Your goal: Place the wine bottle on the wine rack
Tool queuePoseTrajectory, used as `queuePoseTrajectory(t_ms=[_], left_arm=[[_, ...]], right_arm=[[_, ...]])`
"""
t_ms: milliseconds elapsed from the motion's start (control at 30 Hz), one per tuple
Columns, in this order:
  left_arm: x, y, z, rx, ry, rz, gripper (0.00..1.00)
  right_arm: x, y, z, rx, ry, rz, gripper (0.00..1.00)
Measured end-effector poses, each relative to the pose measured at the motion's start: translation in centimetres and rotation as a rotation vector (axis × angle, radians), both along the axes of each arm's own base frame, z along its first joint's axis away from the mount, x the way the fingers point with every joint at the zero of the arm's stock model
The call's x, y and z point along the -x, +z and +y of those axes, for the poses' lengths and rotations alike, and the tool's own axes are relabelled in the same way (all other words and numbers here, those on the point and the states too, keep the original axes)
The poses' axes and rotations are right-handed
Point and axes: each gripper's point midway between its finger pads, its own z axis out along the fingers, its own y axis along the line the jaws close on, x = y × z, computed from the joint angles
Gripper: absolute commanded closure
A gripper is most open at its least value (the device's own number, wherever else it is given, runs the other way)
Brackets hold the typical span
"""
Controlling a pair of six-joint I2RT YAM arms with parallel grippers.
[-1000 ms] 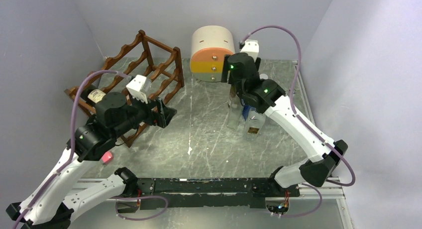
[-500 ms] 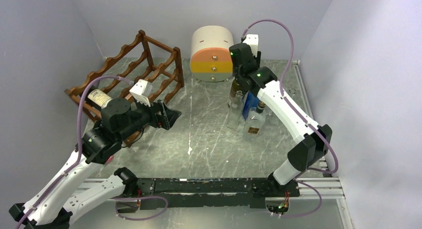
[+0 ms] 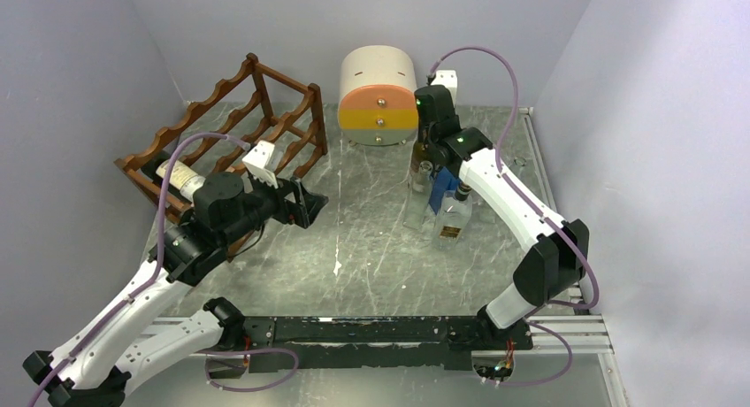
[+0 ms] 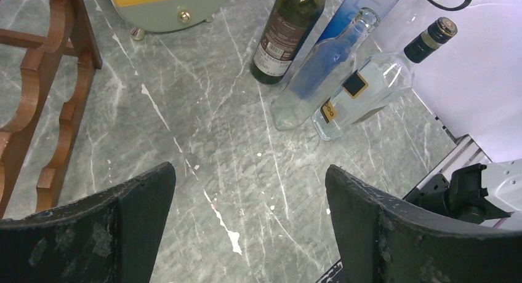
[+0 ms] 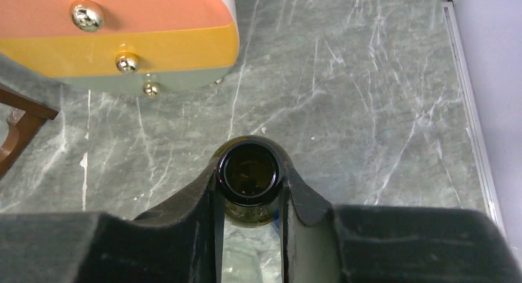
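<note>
My right gripper is going to let go of the wine bottle into my left gripper, up above the table beside the wine rack (image 3: pixel 342 196).
The wine bottle (image 3: pixel 417 165) is dark green and stands upright at the back right of the table, just in front of the drawer box. My right gripper (image 3: pixel 426 143) is shut on its neck from above. In the right wrist view the open bottle mouth (image 5: pixel 248 201) sits between the two fingers of that gripper (image 5: pixel 250 178), which press its sides. The left wrist view shows the same bottle (image 4: pixel 288 31) with its label. The reddish-brown wine rack (image 3: pixel 256 115) stands at the back left. My left gripper (image 3: pixel 305 203) hangs open beside it, holding nothing (image 4: pixel 249 172).
A cream-and-orange drawer box (image 3: pixel 378 93) stands at the back centre. Next to the wine bottle stand a tall clear bottle (image 3: pixel 416 199), a blue one (image 3: pixel 440 190) and a squat black-capped flask (image 3: pixel 453 219). Another bottle (image 3: pixel 181 175) lies on the rack's near end.
My right gripper has come down onto the wine bottle's neck and shut on it. The left arm has drawn a little to the right, away from the rack, still open.
</note>
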Motion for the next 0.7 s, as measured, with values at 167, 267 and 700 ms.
queuePoseTrajectory(t_ms=[167,267,700], left_arm=[[0.0,0.4,0.1,-0.003,-0.004,-0.027,0.05],[-0.1,0.7,0.0,0.006,-0.005,-0.04,0.05],[-0.5,0.2,-0.8,0.027,-0.031,-0.08,0.05]], right_arm=[[-0.4,0.1,0.9,-0.005,0.055,-0.014,1.0],[-0.5,0.2,1.8,-0.004,0.118,-0.012,1.0],[1.8,3.1,5.8,-0.107,0.381,-0.042,1.0]])
